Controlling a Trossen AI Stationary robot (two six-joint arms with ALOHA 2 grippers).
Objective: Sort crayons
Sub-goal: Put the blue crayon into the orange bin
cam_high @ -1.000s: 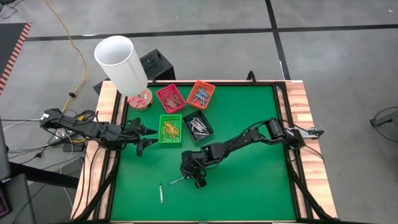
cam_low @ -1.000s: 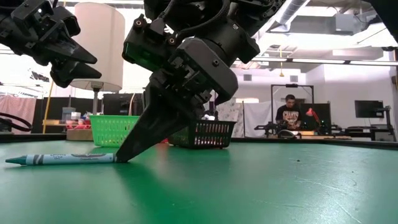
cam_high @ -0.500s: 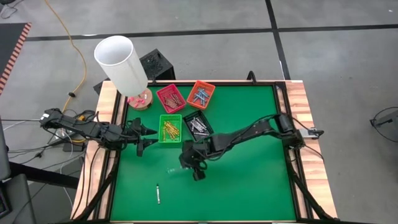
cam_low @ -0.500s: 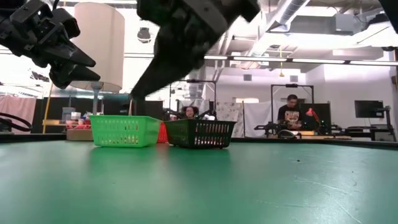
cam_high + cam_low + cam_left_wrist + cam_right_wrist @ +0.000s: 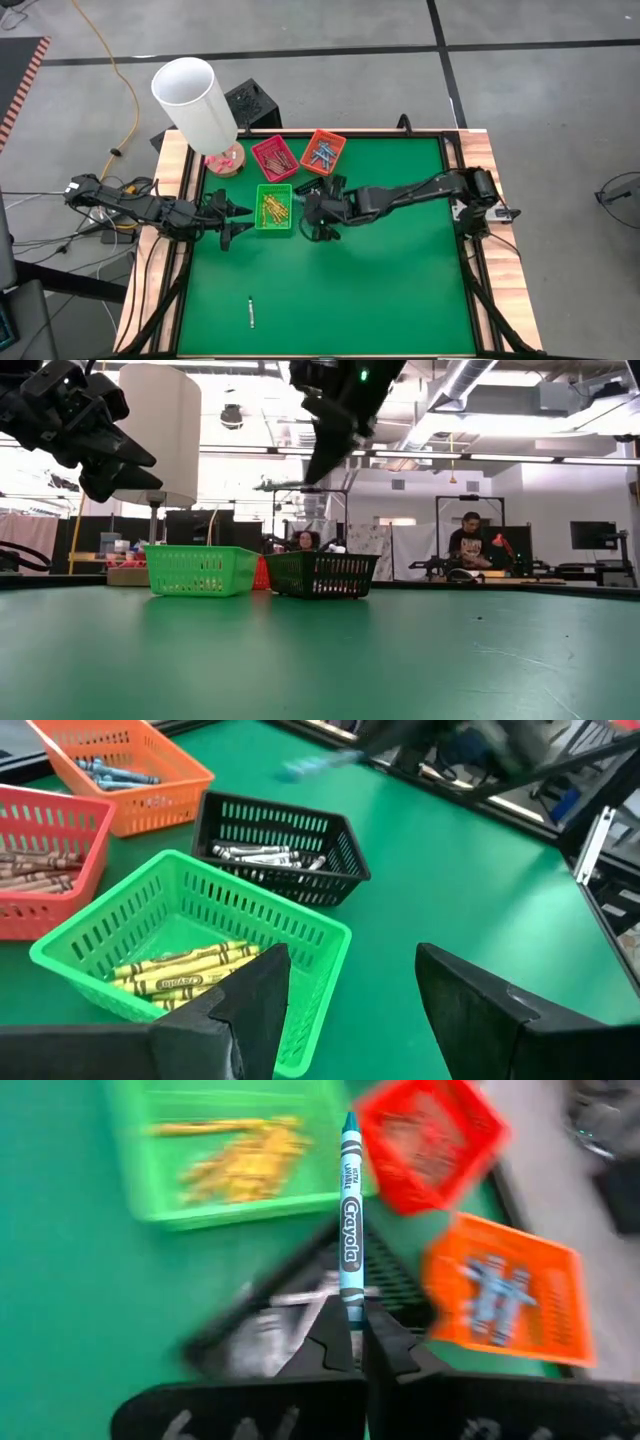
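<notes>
Next, the left gripper will move to the loose grey crayon near the table's front edge and close on its end (image 5: 250, 304) that faces the green tray.
My right gripper (image 5: 312, 200) hangs over the black tray (image 5: 285, 845), shut on a blue crayon (image 5: 349, 1210). In the low view the crayon (image 5: 283, 485) shows high above the trays. Crayons lie sorted in four trays: yellow ones in the green tray (image 5: 273, 206), grey-white in the black, brown in the red tray (image 5: 274, 157), blue in the orange tray (image 5: 322, 151). One grey crayon (image 5: 250, 312) lies loose on the green table near the front edge. My left gripper (image 5: 350, 1000) waits open at the table's left, just short of the green tray. My right gripper pinches the blue crayon's blunt end (image 5: 352, 1302) between its two fingertips. The crayon runs on along the line of the fingers, pointed tip (image 5: 349, 1122) foremost. The fingers slant downward from the table's right. The crayon is lifted clear, in the air above the trays.
A white cylinder lamp (image 5: 195, 100) stands at the table's far left corner. The four trays are bunched at the far left of the green mat (image 5: 400, 290); its right and near parts are bare. A person (image 5: 465, 545) sits in the room behind.
My right gripper has lifted the blue crayon off the mat near the front. It has risen and gone toward the far edge, until it hangs over the black tray, and it has turned from pointing steeply down to a shallower slant. The loose grey crayon has shifted slightly left.
</notes>
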